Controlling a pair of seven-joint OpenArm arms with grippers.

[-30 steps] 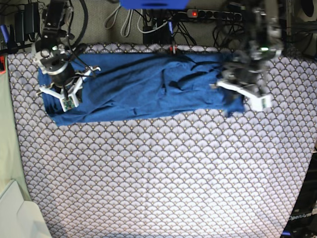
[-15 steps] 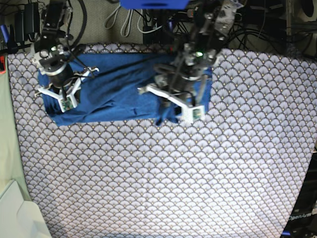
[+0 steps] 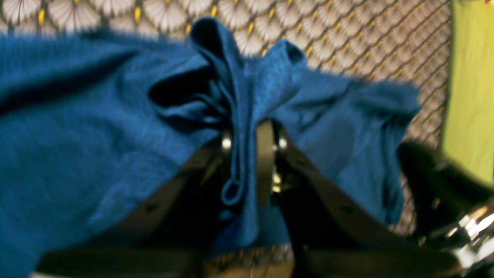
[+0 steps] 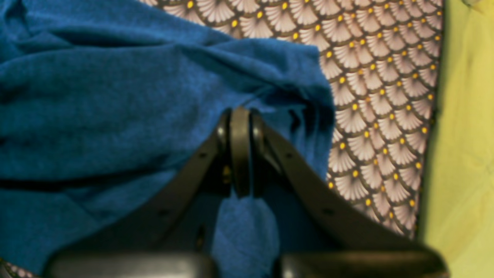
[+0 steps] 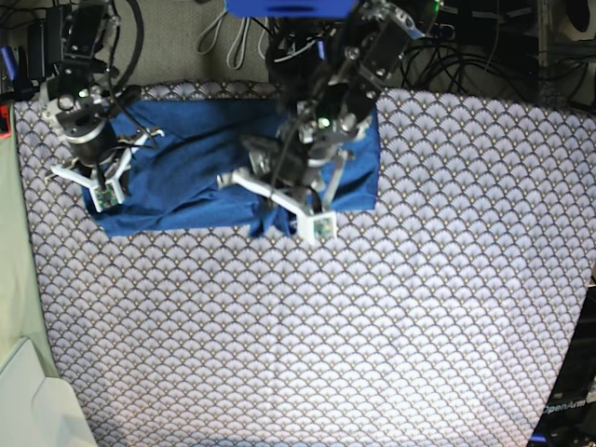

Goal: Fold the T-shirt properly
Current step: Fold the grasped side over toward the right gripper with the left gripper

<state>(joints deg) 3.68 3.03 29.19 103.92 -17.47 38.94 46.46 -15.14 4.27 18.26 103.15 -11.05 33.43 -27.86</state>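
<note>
The bunched fold will be released from my left gripper on the shirt's middle [image 5: 238, 189] [image 3: 259, 162], where I should leave it just behind the shirt's front edge.
The blue T-shirt [image 5: 196, 158] lies along the table's back edge, with its right part doubled over toward the middle. My left gripper [image 5: 279, 203] hangs over the shirt's middle. In the left wrist view this gripper [image 3: 247, 154] is shut on a bunched fold of the T-shirt [image 3: 77, 135], with fabric standing up between the fingers. My right gripper [image 5: 93, 179] is at the shirt's left end. In the right wrist view it [image 4: 239, 154] is shut on nothing, over the T-shirt [image 4: 96, 96] near its corner. Both grippers are low over the cloth.
A scallop-patterned tablecloth [image 5: 326, 326] covers the table. A pale green surface [image 5: 14, 279] borders its left edge. Cables and a power strip [image 5: 410, 28] lie behind the back edge. A dark arm part [image 3: 444, 185] shows at the right of the left wrist view.
My left gripper has carried the shirt's right end leftward across the table, from the far right to the middle, doubling the shirt over. My right gripper has shifted slightly left.
</note>
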